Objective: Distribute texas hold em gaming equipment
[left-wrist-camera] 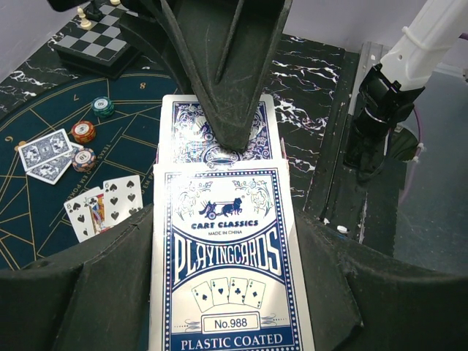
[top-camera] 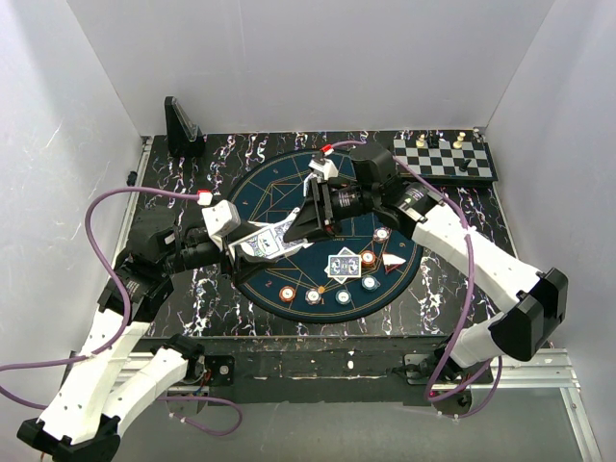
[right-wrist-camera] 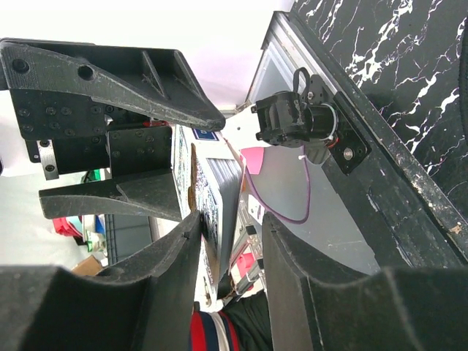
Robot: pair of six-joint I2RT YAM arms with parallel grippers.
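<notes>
The top card lies flat against the deck, so the robot's right gripper should first slide it out with one finger, then pinch that card's loose end point(left-wrist-camera: 178, 103).
My left gripper point(top-camera: 252, 246) point(left-wrist-camera: 223, 252) is shut on a blue-and-white playing card box point(left-wrist-camera: 230, 256) and holds it above the left edge of the mat. A deck of blue-backed cards point(left-wrist-camera: 186, 128) sticks out of the box's far end. My right gripper point(top-camera: 300, 229) point(right-wrist-camera: 230, 245) is open around this deck point(right-wrist-camera: 219, 197); one finger point(right-wrist-camera: 172, 263) touches its face, and the other stands apart. Two face-down cards point(top-camera: 344, 265) point(left-wrist-camera: 45, 152) and two face-up cards point(left-wrist-camera: 104, 206) lie on the mat. Several poker chips point(top-camera: 314, 295) point(left-wrist-camera: 82, 131) lie round them.
The round dark-blue mat point(top-camera: 279, 183) covers the middle of the black marbled table. A chessboard with pieces point(top-camera: 448, 157) point(left-wrist-camera: 91, 44) stands at the back right. A black stand point(top-camera: 181, 127) is at the back left. White walls close in the table.
</notes>
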